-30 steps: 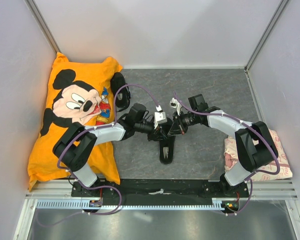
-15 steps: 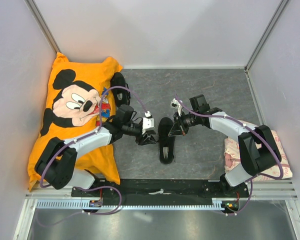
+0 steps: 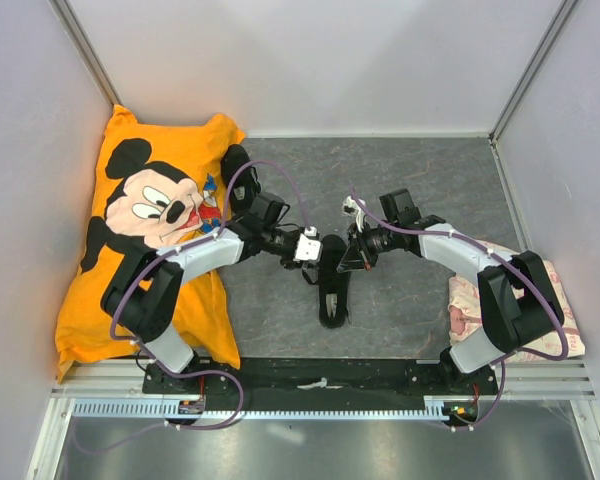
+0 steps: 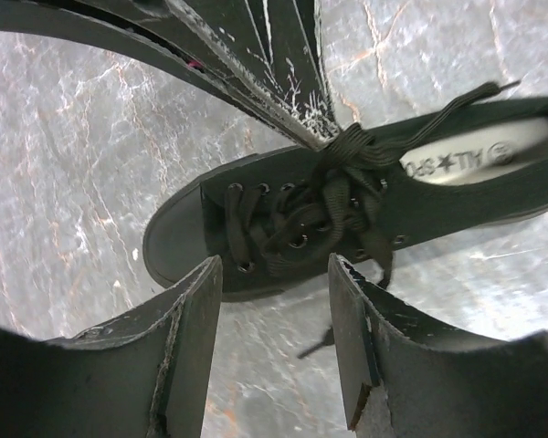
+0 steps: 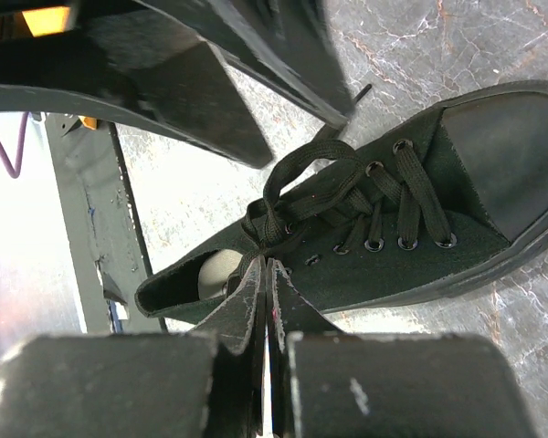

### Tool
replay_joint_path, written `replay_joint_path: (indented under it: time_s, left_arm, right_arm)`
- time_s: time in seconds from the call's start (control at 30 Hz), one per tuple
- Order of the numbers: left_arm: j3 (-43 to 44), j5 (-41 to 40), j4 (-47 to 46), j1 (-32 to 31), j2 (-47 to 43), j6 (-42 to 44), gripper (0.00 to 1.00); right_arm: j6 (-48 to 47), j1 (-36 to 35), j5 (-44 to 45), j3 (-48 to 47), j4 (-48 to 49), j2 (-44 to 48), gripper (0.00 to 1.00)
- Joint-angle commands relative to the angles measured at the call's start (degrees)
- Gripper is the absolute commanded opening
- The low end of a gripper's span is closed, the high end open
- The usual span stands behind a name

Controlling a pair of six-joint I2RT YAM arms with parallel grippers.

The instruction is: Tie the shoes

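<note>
The shoe's bow is slack and its lace loop hangs free, so the left gripper needs to pinch that loop (image 4: 376, 245) and pull it away against the right gripper.
One black shoe (image 3: 332, 288) lies on the grey mat between my arms, toe pointing away from the bases. It shows in the left wrist view (image 4: 283, 228) and the right wrist view (image 5: 411, 228), with its laces looped loosely over the tongue. My right gripper (image 3: 353, 259) (image 5: 268, 263) is shut on a lace (image 5: 288, 196) at the top eyelets. My left gripper (image 3: 314, 262) (image 4: 274, 274) is open and empty, just left of the shoe's toe. A second black shoe (image 3: 238, 172) lies at the pillow's edge.
The orange Mickey Mouse pillow (image 3: 145, 230) covers the left side, under the left arm. A pink and white cloth bundle (image 3: 555, 325) lies at the right edge by the right arm's base. Pale walls close in the cell.
My left gripper pulled away to the left of the shoe half a second ago and has come back to its toe side, open. The right gripper has stayed shut at the laces.
</note>
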State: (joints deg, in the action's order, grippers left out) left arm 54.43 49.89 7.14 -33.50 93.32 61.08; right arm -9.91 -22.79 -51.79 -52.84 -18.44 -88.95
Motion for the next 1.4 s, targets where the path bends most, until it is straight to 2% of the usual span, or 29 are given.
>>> replay_joint_path:
  time_s: [0.0, 0.13, 0.63, 0.73, 0.87, 0.93, 0.97, 1.07, 1.37]
  left_arm:
    - [4.8, 2.8, 6.8, -0.7, 3.4, 12.4, 0.57]
    - [8.8, 2.8, 11.6, -0.8, 7.0, 16.4, 0.58]
    - [17.5, 1.8, 24.9, -1.5, 13.7, 23.1, 0.54]
    - [18.3, 1.9, 26.7, -1.6, 14.3, 24.1, 0.45]
    - [19.0, 1.7, 28.1, -1.5, 14.3, 24.4, 0.26]
    - [18.4, 1.6, 28.5, -1.5, 13.8, 23.9, 0.19]
    - [18.1, 1.7, 28.5, -1.4, 12.9, 23.7, 0.12]
    - [16.0, 1.6, 28.5, -1.2, 10.6, 23.3, 0.02]
    - [9.7, -0.6, 27.1, 0.8, 5.6, 19.9, 0.02]
  right_arm:
    - [-0.7, -0.2, -0.2, 0.3, 1.5, 1.8, 0.0]
    - [-0.6, -0.2, -0.3, 0.2, 1.5, 1.9, 0.0]
    - [-1.1, -0.2, -1.6, -0.2, 1.5, 1.6, 0.0]
    - [-1.2, -0.3, -1.6, -0.4, 1.5, 1.5, 0.0]
    - [-1.1, -0.3, -1.2, -0.4, 1.3, 1.7, 0.0]
    - [-1.0, -0.3, -0.8, -0.4, 0.7, 1.8, 0.0]
    - [-1.2, -0.2, -0.3, -0.3, 0.4, 2.1, 0.0]
    - [-1.7, -0.2, 0.9, 0.0, -1.1, 3.1, 0.0]
    - [-5.9, 1.5, 6.3, 1.6, -7.8, 4.9, 0.0]
